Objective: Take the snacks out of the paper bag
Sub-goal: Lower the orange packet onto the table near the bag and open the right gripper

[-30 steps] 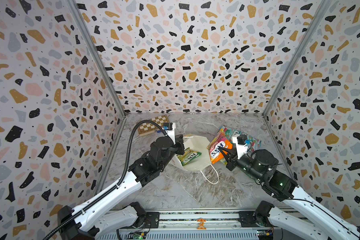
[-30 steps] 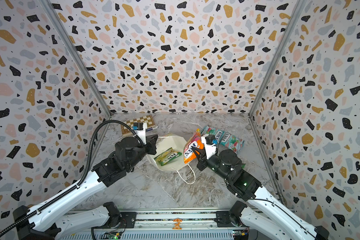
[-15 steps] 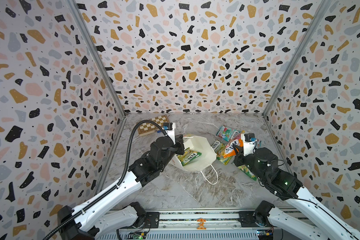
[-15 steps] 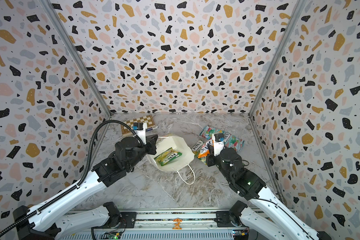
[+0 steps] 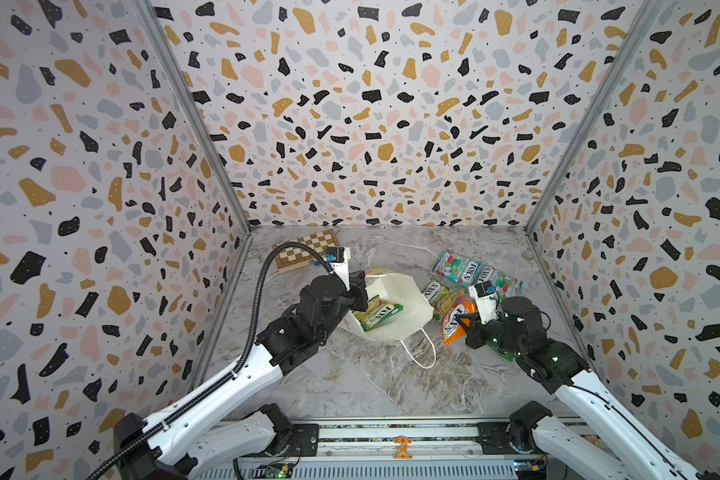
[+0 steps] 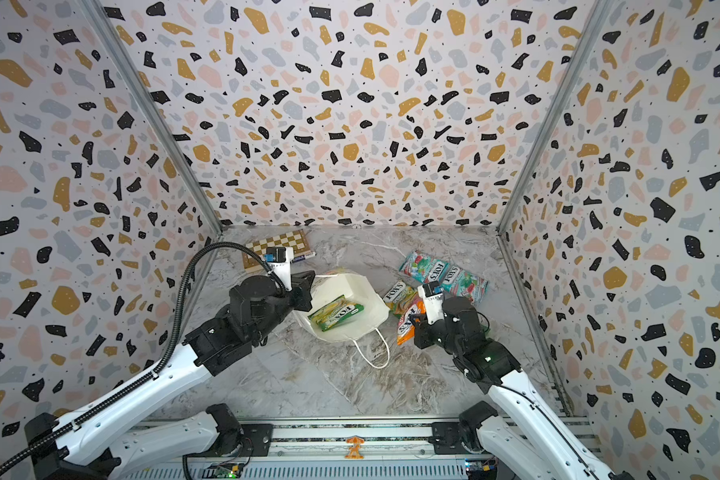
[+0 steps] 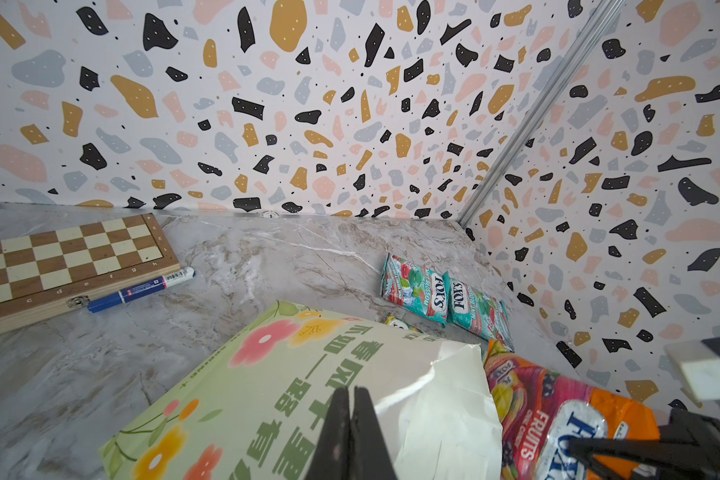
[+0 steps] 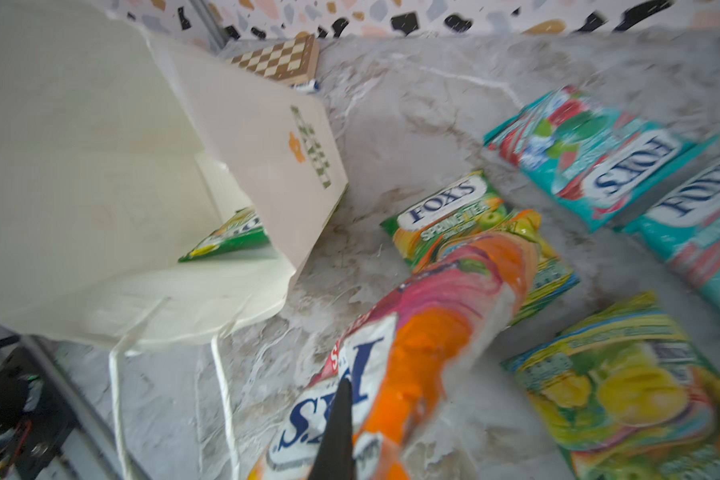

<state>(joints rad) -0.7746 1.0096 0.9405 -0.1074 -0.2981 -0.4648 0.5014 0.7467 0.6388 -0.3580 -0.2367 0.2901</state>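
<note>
The orange packet will go down on the marble table (image 5: 429,348) by the bag's cord handle, put there by my right gripper.
The white paper bag (image 5: 408,299) (image 6: 362,291) lies tipped with its mouth toward the front. My left gripper (image 5: 358,291) (image 7: 352,395) is shut on the bag's printed side panel (image 7: 287,374). One green-yellow snack packet (image 5: 378,312) (image 8: 229,237) sits inside. My right gripper (image 5: 463,321) (image 8: 341,399) is shut on the orange packet (image 5: 456,320) (image 8: 433,316), right of the bag. That packet's far end overlaps a green-yellow packet (image 5: 437,293) (image 8: 445,208). Two teal packets (image 5: 458,268) (image 5: 497,280) lie behind. Another green-yellow packet (image 8: 624,386) lies under my right arm.
A wooden chessboard (image 5: 306,249) (image 7: 59,257) sits at the back left with a blue marker (image 7: 142,289) beside it. The bag's cord handle (image 5: 425,353) trails on the marble table toward the front. Patterned walls close in three sides.
My right gripper carried the orange packet away from the bag's mouth to the right, then lower and nearer the front. The left gripper and the bag stayed put.
</note>
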